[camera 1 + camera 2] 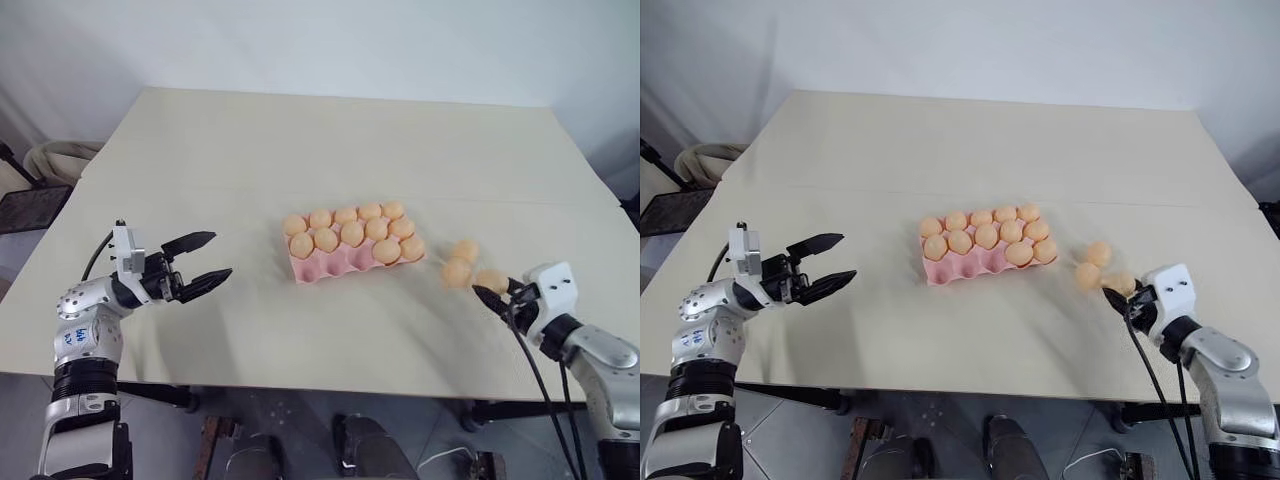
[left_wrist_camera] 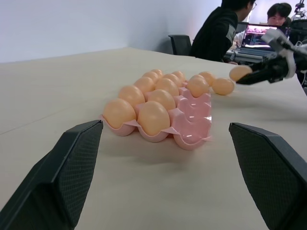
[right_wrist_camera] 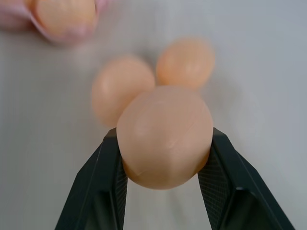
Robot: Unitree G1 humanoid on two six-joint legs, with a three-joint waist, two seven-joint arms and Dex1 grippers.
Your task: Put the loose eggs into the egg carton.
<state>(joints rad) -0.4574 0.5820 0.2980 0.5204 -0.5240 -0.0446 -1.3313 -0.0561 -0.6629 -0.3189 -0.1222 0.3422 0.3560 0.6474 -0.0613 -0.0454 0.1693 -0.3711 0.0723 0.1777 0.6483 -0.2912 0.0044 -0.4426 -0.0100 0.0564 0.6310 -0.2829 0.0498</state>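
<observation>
The loose egg will go down from my right gripper into the empty near-row cup [image 1: 360,257] beside the eggs in the pink carton.
The pink egg carton [image 1: 325,268] lies mid-table. Eggs fill its two far rows, and the left cups [image 2: 194,122] of its near row are empty. To its right, two loose eggs [image 1: 465,250] [image 1: 456,272] rest on the table. My right gripper [image 1: 490,292] is shut on a third loose egg [image 3: 164,136], held between both fingers right beside the other two [image 3: 122,88] [image 3: 186,62]. My left gripper [image 1: 220,254] hovers open and empty over the table, well left of the carton and pointing toward it.
The beige table [image 1: 300,140] is bare behind the carton and along its near edge [image 1: 300,370]. A dark chair [image 1: 30,205] stands off the left side. Two people [image 2: 218,28] sit at a laptop beyond the far right side.
</observation>
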